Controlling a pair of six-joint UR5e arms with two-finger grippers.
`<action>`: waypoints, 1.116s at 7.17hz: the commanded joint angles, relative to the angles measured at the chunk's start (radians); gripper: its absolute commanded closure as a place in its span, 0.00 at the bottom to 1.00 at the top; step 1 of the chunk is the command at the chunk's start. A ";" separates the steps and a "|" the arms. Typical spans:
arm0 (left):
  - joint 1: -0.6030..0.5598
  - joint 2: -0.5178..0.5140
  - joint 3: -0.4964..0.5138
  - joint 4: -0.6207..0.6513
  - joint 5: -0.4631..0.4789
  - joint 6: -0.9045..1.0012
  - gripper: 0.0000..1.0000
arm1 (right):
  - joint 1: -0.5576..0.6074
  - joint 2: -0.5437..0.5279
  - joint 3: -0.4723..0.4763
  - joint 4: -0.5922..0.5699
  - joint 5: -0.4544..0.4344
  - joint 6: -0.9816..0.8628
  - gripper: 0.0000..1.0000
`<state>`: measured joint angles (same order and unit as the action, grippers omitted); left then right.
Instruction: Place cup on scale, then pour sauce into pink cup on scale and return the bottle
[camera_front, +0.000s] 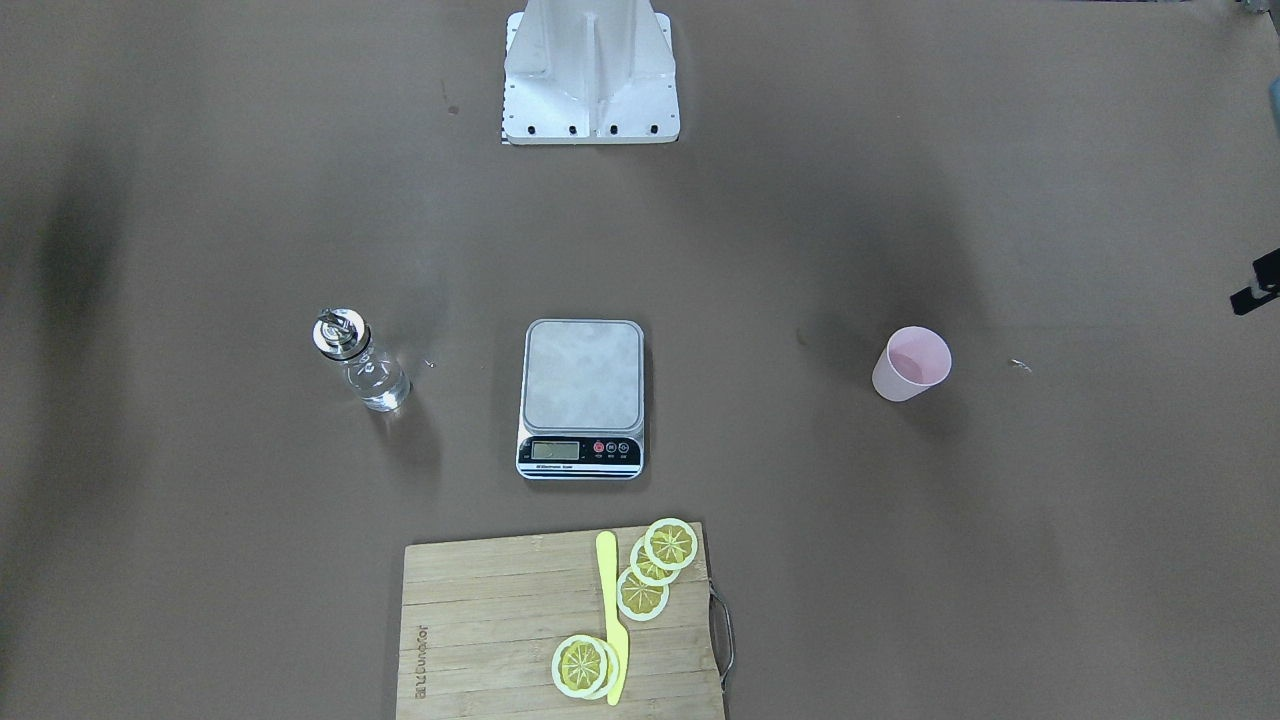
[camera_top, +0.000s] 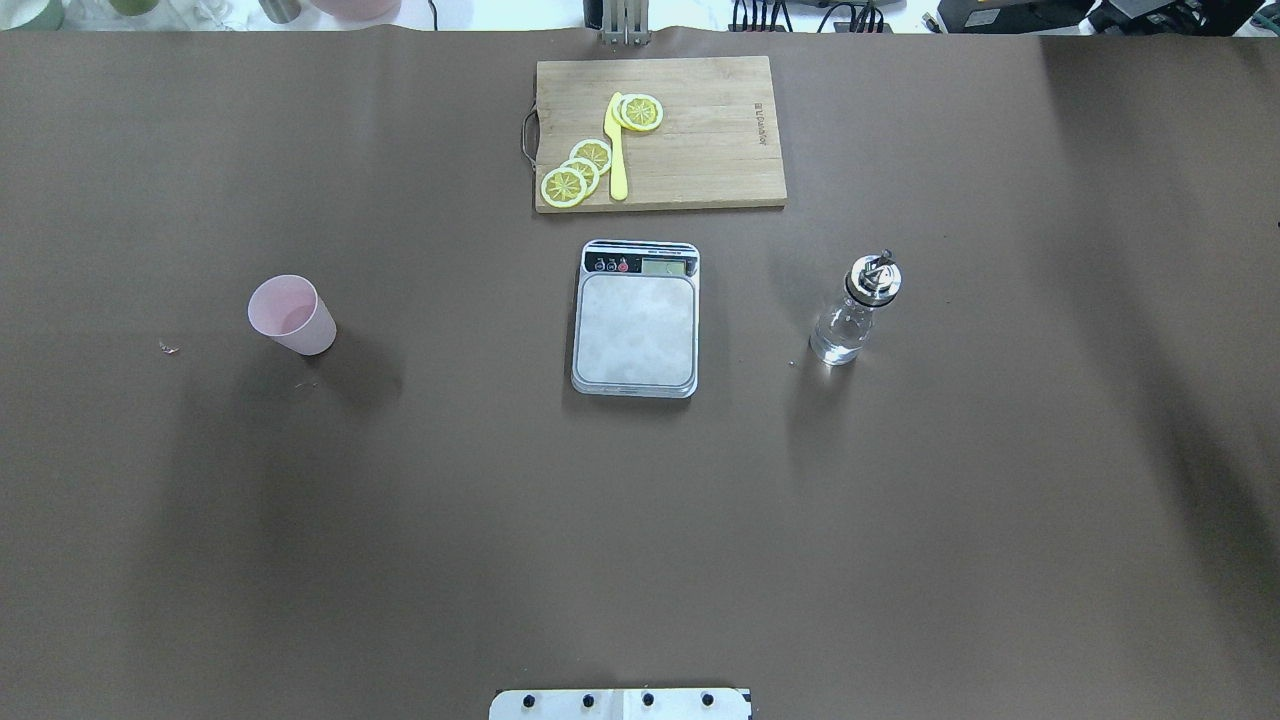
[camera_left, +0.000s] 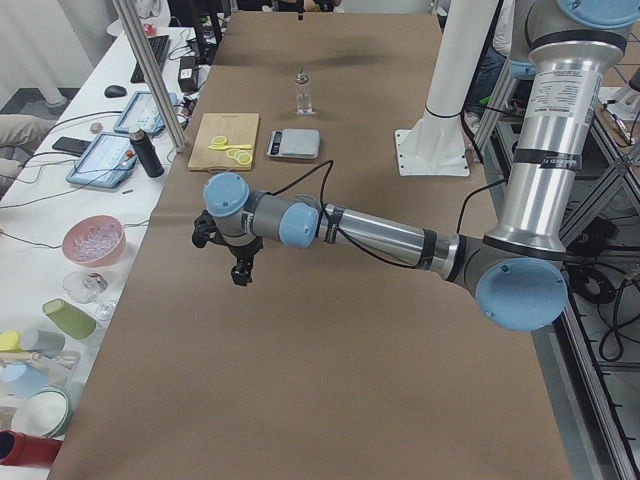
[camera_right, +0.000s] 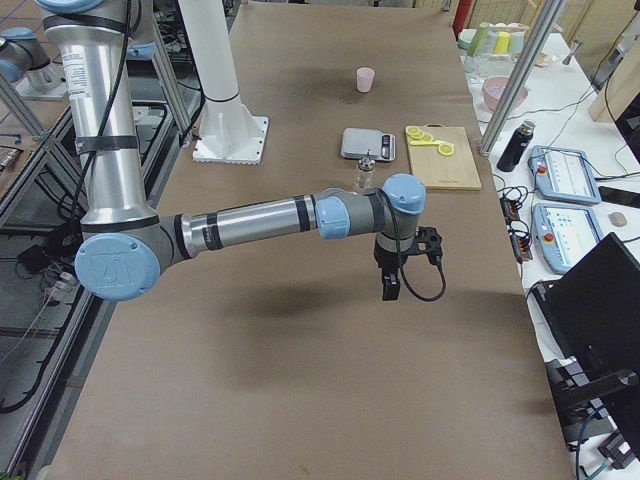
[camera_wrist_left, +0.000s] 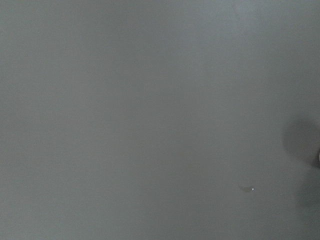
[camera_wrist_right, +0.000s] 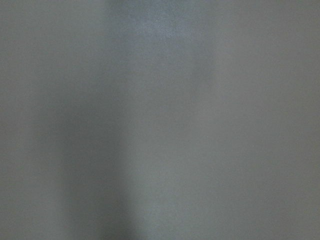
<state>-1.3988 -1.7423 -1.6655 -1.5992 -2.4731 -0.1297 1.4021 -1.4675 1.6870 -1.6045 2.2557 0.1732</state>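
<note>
The pink cup has a side that faces away from the scale. My left gripper needs to go to the cup next and close on the cup's rim (camera_front: 950, 358) on that side.
The pink cup (camera_top: 292, 315) stands upright on the brown table, left of the scale (camera_top: 636, 330), whose steel platform is bare. The clear glass bottle (camera_top: 855, 315) with a silver pourer stands right of the scale, with clear sauce in it. In the front view the cup (camera_front: 910, 365), scale (camera_front: 583, 375) and bottle (camera_front: 365, 365) show mirrored. My left gripper (camera_left: 240, 270) hangs over the table far from the cup. My right gripper (camera_right: 390, 290) hangs over the table short of the bottle (camera_right: 366, 170). I cannot tell whether either is open. Both wrist views show only table.
A wooden cutting board (camera_top: 700, 150) with lemon slices and a yellow knife (camera_top: 617, 150) lies beyond the scale. The white robot base (camera_front: 590, 80) is at the near side. A black piece pokes in at the front view's right edge (camera_front: 1258, 285). Benches with clutter flank the table.
</note>
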 joint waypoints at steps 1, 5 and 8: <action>0.070 -0.042 -0.014 -0.127 0.036 -0.048 0.01 | 0.000 0.007 -0.025 0.000 -0.001 0.014 0.00; 0.274 -0.114 0.001 -0.240 0.180 -0.309 0.00 | -0.003 0.033 -0.023 0.002 -0.008 0.012 0.00; 0.364 -0.128 0.013 -0.182 0.203 -0.387 0.00 | -0.006 0.033 -0.021 0.002 -0.002 0.012 0.00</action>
<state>-1.0931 -1.8607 -1.6591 -1.8071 -2.2764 -0.4889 1.3969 -1.4351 1.6625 -1.6030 2.2514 0.1855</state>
